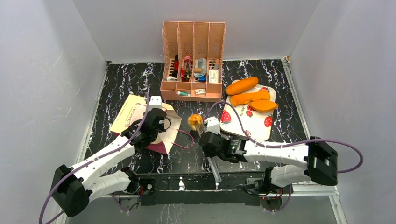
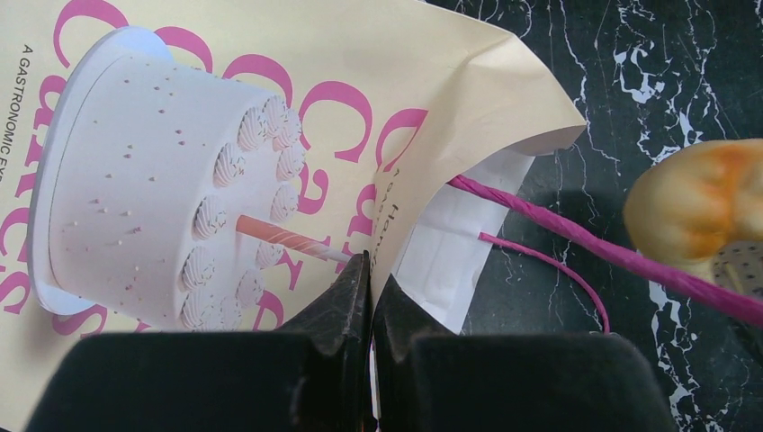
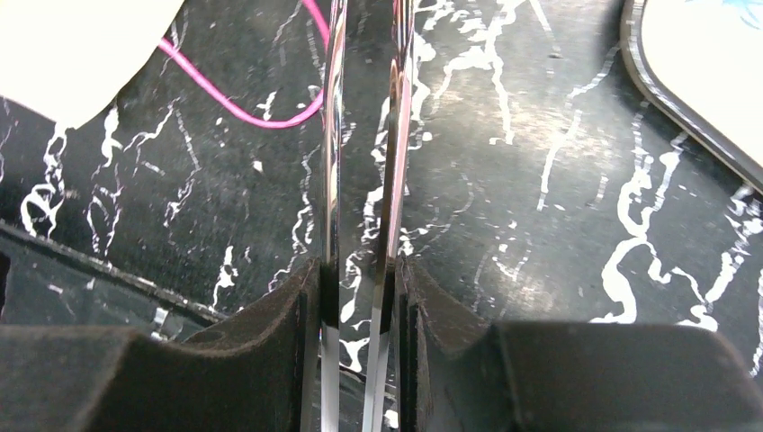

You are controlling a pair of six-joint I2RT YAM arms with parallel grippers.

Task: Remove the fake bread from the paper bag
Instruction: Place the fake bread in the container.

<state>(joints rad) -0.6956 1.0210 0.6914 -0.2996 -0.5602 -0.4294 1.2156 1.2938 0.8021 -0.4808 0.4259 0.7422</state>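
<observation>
The small golden bun will rest on the strawberry tray (image 1: 236, 109) next to the knobbly stick once my right gripper opens the metal tongs.
The paper bag (image 1: 127, 115) lies flat on the left of the table, its mouth facing right; the left wrist view shows its cake picture and lettering (image 2: 360, 54). My left gripper (image 1: 159, 126) (image 2: 371, 270) is shut on the top edge of the bag's mouth. My right gripper (image 1: 208, 148) (image 3: 360, 270) is shut on metal tongs (image 1: 214, 170) (image 3: 331, 180). The tongs' tips hold a small golden bun (image 1: 195, 122) (image 2: 697, 202) just right of the bag's mouth. Three more loaves, an oval roll (image 1: 242, 86), a knobbly stick (image 1: 250, 97) and a croissant-like bun (image 1: 264, 106), lie on the strawberry tray (image 1: 250, 126).
A peach plastic organiser (image 1: 193, 37) with small items stands at the back centre. The bag's pink cord handles (image 1: 187, 140) (image 2: 558, 229) (image 3: 243, 112) trail on the black marbled table between the arms. Grey walls close in the left, right and back.
</observation>
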